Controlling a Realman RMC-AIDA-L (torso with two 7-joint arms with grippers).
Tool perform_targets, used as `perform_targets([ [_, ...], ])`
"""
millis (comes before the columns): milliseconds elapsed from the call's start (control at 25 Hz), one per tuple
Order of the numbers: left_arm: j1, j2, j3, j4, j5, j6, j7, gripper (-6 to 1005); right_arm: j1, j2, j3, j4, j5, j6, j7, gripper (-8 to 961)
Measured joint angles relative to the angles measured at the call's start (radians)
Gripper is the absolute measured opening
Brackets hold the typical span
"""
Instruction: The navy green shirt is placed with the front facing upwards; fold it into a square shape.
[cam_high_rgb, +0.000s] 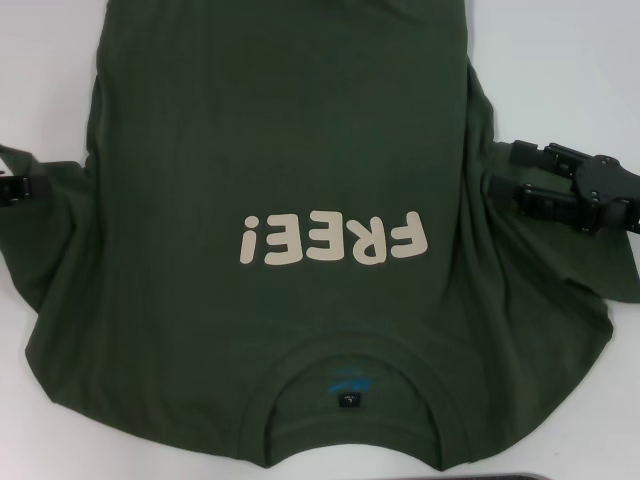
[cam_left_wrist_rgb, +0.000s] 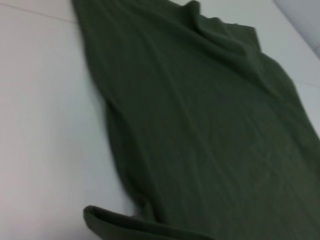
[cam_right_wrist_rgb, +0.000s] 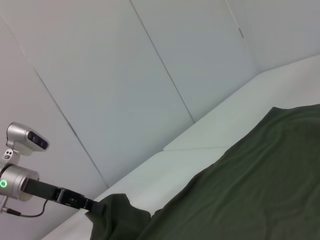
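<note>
Next, my left gripper lets the sleeve go on the front of the shirt, next to the exclamation mark (cam_high_rgb: 188, 245) of the cream lettering.
The dark green shirt (cam_high_rgb: 300, 150) lies flat on the white table, front up, with its cream "FREE!" lettering (cam_high_rgb: 335, 240) and ribbed collar (cam_high_rgb: 350, 385) on the near side. At the view's left edge, my left gripper (cam_high_rgb: 15, 186) sits at the left sleeve (cam_high_rgb: 50, 215). In the right wrist view that gripper (cam_right_wrist_rgb: 92, 204) meets a raised peak of sleeve cloth (cam_right_wrist_rgb: 117, 215), so it looks shut on it. My right gripper (cam_high_rgb: 500, 168) is open over the right sleeve (cam_high_rgb: 540, 260), one finger on each side of a cloth ridge. The left wrist view shows shirt fabric (cam_left_wrist_rgb: 210, 130) and white table.
The white table (cam_high_rgb: 570, 70) shows bare at both far corners and beside the sleeves. A dark object's edge (cam_high_rgb: 520, 477) sits at the near table edge. Grey wall panels (cam_right_wrist_rgb: 150, 75) stand behind the table.
</note>
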Motion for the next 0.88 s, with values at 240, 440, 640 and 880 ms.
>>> perform_targets([
  [240, -0.024, -0.019, -0.004, 0.001, -0.009, 0.038, -0.006, 5, 0.0, 0.002, -0.002, 0.001, 0.0, 0.0, 0.0, 915],
  [440, -0.04, -0.032, -0.003, 0.001, -0.017, 0.047, -0.018, 6, 0.0, 0.003, -0.002, 0.001, 0.0, 0.0, 0.0, 915],
  [640, -0.048, -0.041, -0.001, 0.009, -0.054, 0.048, -0.027, 7, 0.0, 0.002, -0.002, 0.003, 0.0, -0.001, 0.0, 915],
  [880, -0.061, -0.06, 0.004, 0.027, -0.067, 0.044, -0.027, 9, -0.003, 0.002, -0.002, 0.003, 0.0, -0.002, 0.0, 915],
])
